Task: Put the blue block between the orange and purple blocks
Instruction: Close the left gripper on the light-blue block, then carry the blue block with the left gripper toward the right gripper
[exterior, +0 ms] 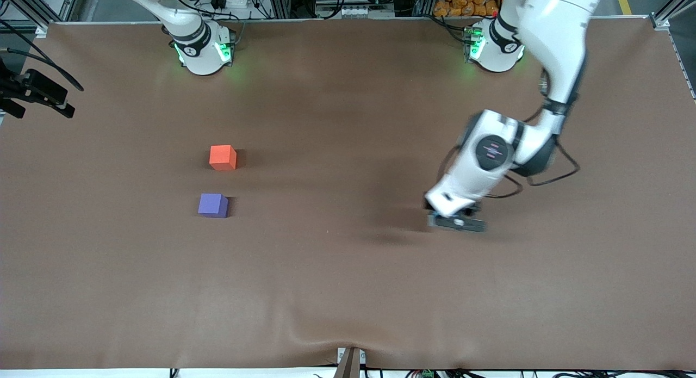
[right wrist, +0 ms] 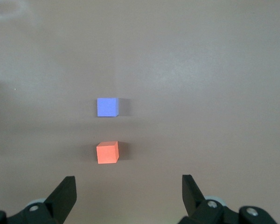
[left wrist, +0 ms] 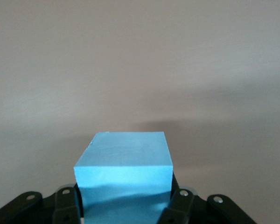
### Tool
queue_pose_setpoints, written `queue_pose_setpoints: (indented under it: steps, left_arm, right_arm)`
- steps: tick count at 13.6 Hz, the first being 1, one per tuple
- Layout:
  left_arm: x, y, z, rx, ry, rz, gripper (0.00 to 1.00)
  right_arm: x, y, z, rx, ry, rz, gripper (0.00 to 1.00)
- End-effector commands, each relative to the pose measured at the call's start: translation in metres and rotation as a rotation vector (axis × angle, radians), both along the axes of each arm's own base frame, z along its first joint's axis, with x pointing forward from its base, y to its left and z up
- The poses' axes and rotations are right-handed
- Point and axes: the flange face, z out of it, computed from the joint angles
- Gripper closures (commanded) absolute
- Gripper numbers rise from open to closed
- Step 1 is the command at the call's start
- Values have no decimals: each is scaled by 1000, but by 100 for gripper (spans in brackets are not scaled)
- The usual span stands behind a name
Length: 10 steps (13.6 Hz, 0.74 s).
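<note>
Next, my left gripper puts the light blue block, held low over the brown table, on the cloth [exterior: 297,187], short of the gap between the orange and purple blocks.
My left gripper [exterior: 455,221] is shut on the light blue block [left wrist: 123,161], which fills the space between its fingers [left wrist: 65,205] in the left wrist view. It holds the block low over the brown table toward the left arm's end; in the front view the hand hides the block. The orange block [exterior: 223,157] and the purple block [exterior: 212,205] sit toward the right arm's end, the purple one nearer the front camera, with a small gap between them. My right gripper [right wrist: 128,196] is open and empty, high over both blocks [right wrist: 107,152] [right wrist: 107,107], partly in the front view at its left edge.
The brown cloth [exterior: 348,291] covers the whole table. My black right gripper sticks in at the front view's edge at the right arm's end. The two arm bases [exterior: 204,49] [exterior: 495,46] stand along the edge farthest from the front camera.
</note>
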Motion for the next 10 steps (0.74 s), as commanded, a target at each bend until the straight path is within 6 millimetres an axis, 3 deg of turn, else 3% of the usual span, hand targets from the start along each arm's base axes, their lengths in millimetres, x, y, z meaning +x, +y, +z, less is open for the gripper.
queue_pose_setpoints:
  steps: [1, 3, 5, 7, 9, 10]
  left_arm:
    - [-9, -101, -13, -23, -28, -61, 97]
    - [-28, -168, -26, -41, -52, -138, 96]
    - [-46, -214, -36, -46, -83, -193, 95]
    - [-72, -257, -53, -61, -95, -251, 92]
    - [-92, -280, -62, -110, -113, -235, 77]
    - [-98, -287, -61, -123, -120, -243, 75]
  right_arm:
    - [5, -4, -3, 17, 11, 3, 0]
    - [6, -4, -3, 17, 12, 3, 0]
    - [12, -3, -12, 18, 29, 5, 0]
    - [32, -5, -53, 23, 110, 7, 0]
    - [37, 7, -72, 25, 170, 28, 0]
    - [42, 14, -81, 24, 185, 43, 0]
